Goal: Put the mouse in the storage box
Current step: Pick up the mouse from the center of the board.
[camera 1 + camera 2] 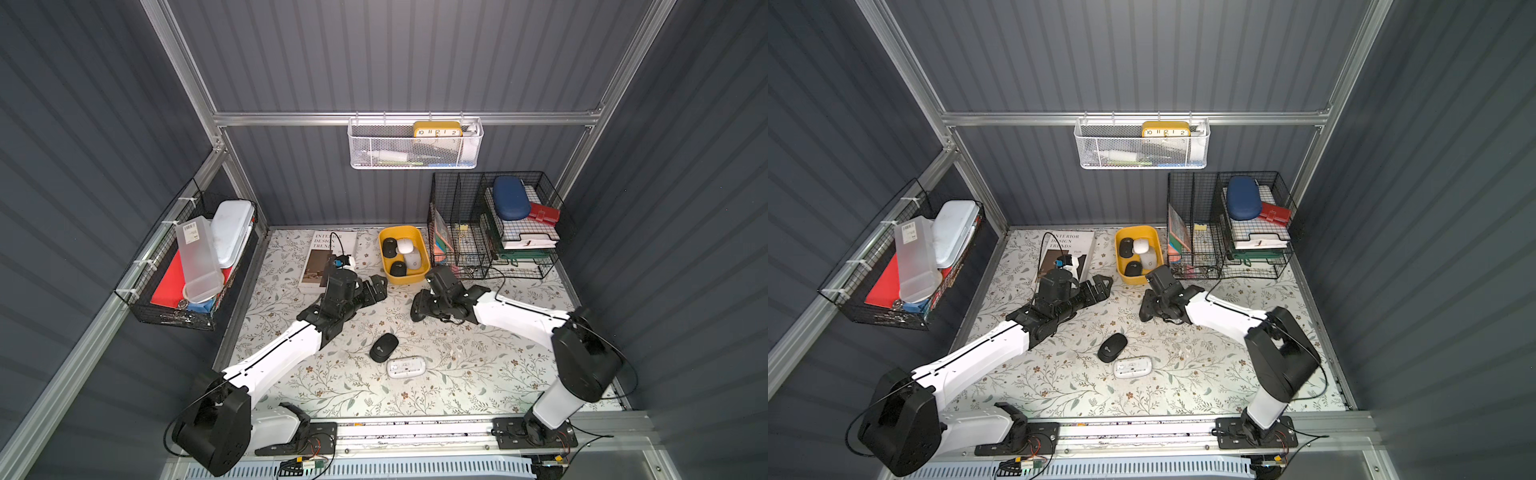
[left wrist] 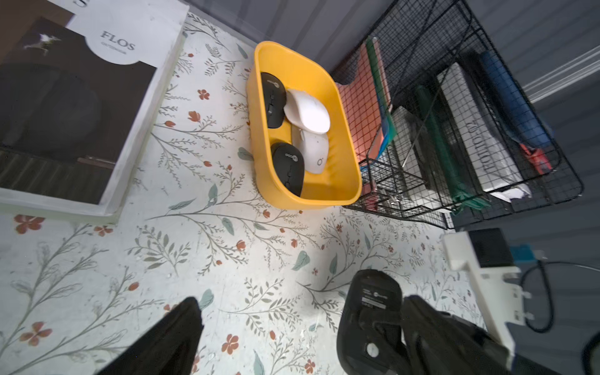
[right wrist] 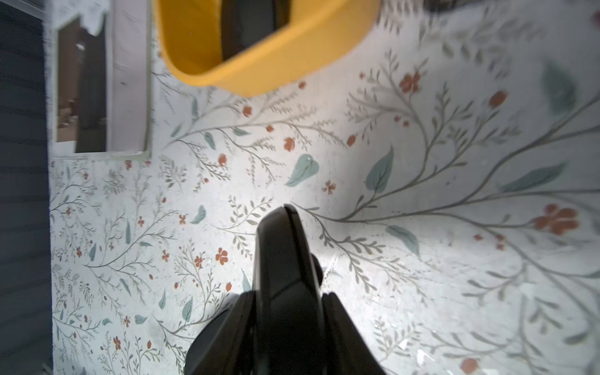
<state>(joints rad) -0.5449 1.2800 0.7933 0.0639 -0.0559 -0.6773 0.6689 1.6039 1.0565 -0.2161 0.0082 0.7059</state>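
Next, my right gripper releases the black mouse, still just in front of the box, inside the yellow storage box, against the box's side [image 1: 415,268] facing the wire organiser.
The yellow storage box [image 1: 409,279] [image 1: 1133,280] stands at the back of the floral table and holds several black and white mice [image 2: 306,110]. My right gripper [image 1: 417,309] [image 3: 289,292] is shut on a black mouse [image 3: 279,233] held edge-on, just in front of the box's near wall [image 3: 259,74]. The left wrist view shows that mouse's labelled underside [image 2: 370,292]. My left gripper [image 1: 378,286] [image 2: 302,311] is open and holds nothing, left of the box's near end. Another black mouse [image 1: 383,347] and an upturned white mouse [image 1: 405,368] lie mid-table.
A large book [image 1: 328,257] lies left of the box. A black wire organiser [image 1: 490,224] stands right of it, almost touching. A white mesh basket [image 1: 415,143] hangs on the back wall, and a black wire basket [image 1: 187,266] on the left wall.
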